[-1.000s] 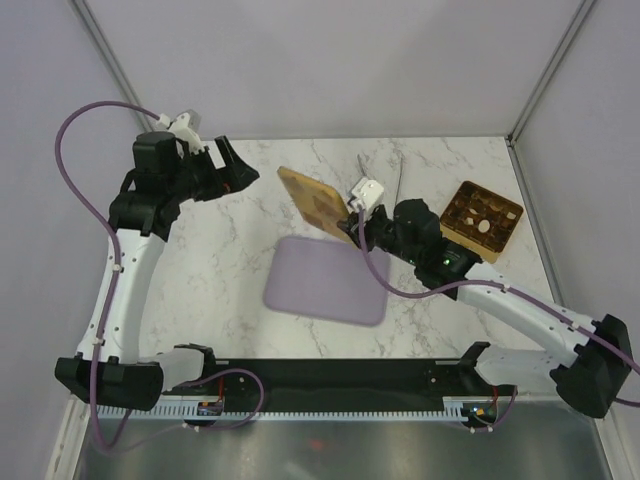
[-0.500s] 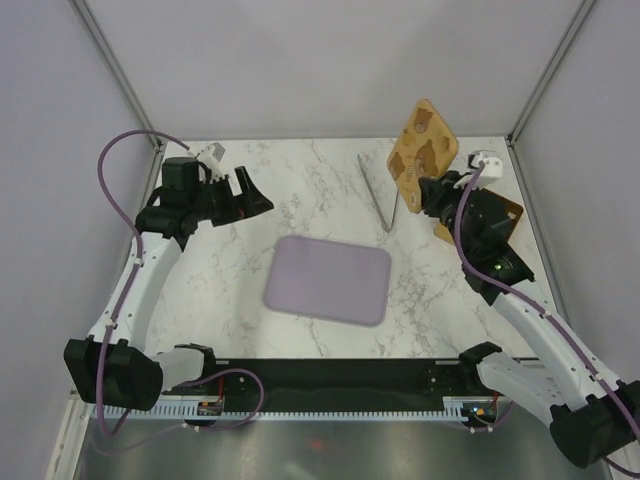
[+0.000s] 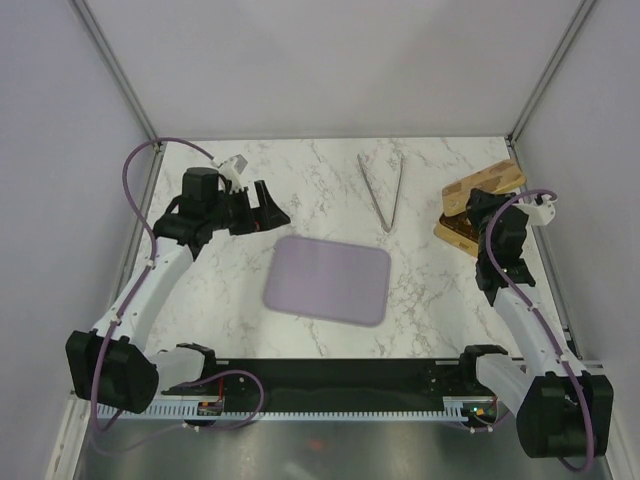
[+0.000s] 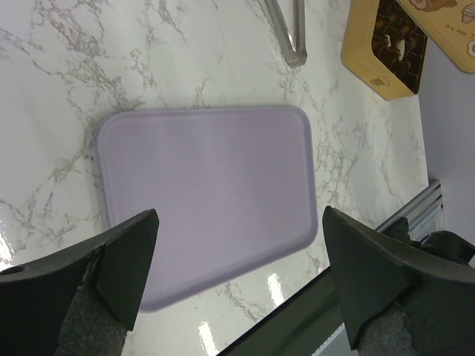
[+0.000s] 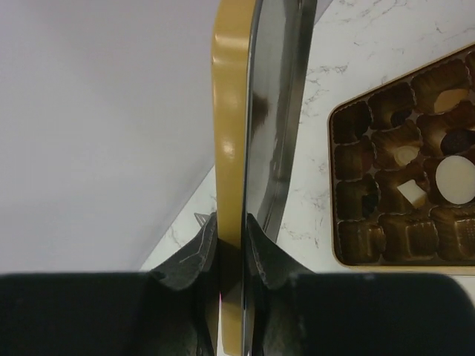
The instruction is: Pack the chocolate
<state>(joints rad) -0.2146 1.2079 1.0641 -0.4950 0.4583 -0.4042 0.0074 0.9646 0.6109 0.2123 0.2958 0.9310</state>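
Note:
My right gripper is going to release the gold lid over the far side of the open gold box [image 3: 491, 205], so that the lid rests there.
The chocolate pieces [image 5: 454, 180], cream-white and brown, sit in the compartments of the open gold box [image 5: 349, 256] at the right. The box also shows in the top view [image 3: 452, 229] and the left wrist view [image 4: 364, 52]. My right gripper [image 5: 231, 245] is shut on the box's gold lid [image 5: 236, 111] and holds it edge-on above the box's far side; in the top view the lid [image 3: 485, 182] hangs tilted over the box. My left gripper [image 4: 241, 297] is open and empty above the bare lilac tray [image 4: 208, 200], at the tray's far left in the top view [image 3: 272, 212].
Metal tongs [image 3: 385, 190] lie on the marble behind the lilac tray [image 3: 328, 280], left of the box. The enclosure's walls stand close behind and to the right of the box. The black rail runs along the table's near edge.
My right arm has swung the lid from over the tray's far edge to the right, up and then down over the gold box. My left gripper has moved right, towards the tray.

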